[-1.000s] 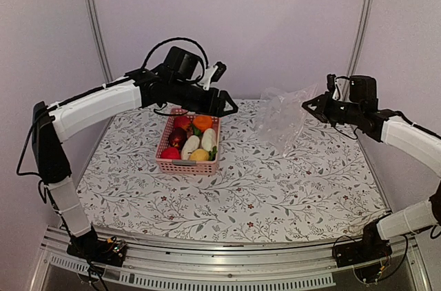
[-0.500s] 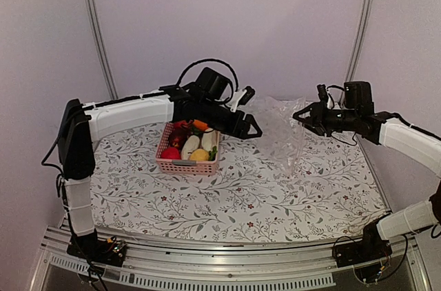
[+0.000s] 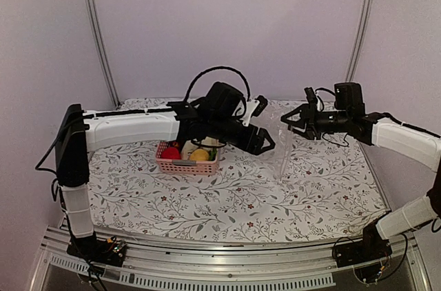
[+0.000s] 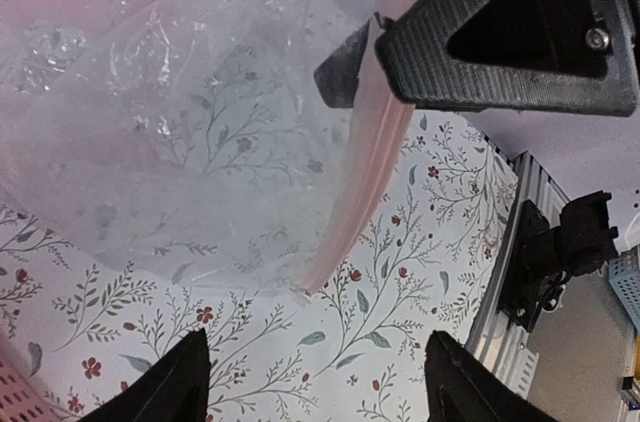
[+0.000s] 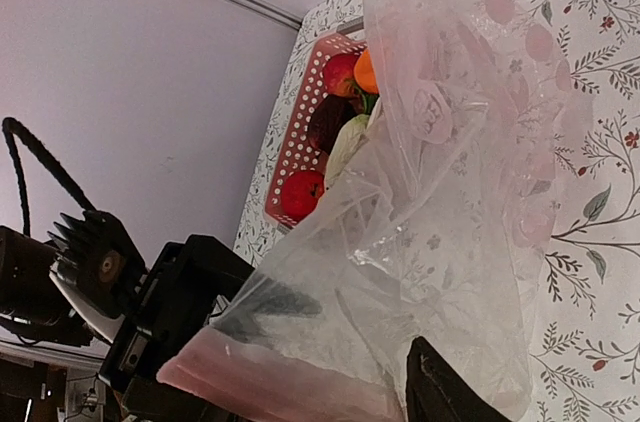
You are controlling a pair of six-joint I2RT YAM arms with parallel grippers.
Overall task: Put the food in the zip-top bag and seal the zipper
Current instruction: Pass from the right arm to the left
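Observation:
Next, the left gripper grabs the clear zip-top bag at the lower end of its pinkish zipper strip [image 3: 280, 174] [image 4: 318, 278], close to the bag's corner.
The clear zip-top bag [image 3: 278, 141] hangs above the table from my right gripper [image 3: 287, 121], which is opening at its upper edge. In the left wrist view the bag [image 4: 170, 132] fills the upper left, and its pinkish zipper strip [image 4: 372, 167] runs down to a corner. My left gripper [image 3: 266, 142] is open and empty just left of the bag, with its jaws wide apart [image 4: 315, 397]. The food [image 3: 200, 155] lies in the pink basket [image 3: 180, 165]. A red piece [image 5: 303, 192] and an orange piece [image 5: 366, 72] show in the right wrist view.
The left arm reaches over the basket and hides its far half. The right wrist view shows the basket's rim [image 5: 295, 127] behind the bag [image 5: 450, 192]. A metal rail [image 4: 505, 242] borders the flowered table [image 3: 234, 194]. Purple walls stand close behind.
My left arm has swung right from above the basket to the bag. My right gripper has moved left with the bag, which now hangs between the two grippers.

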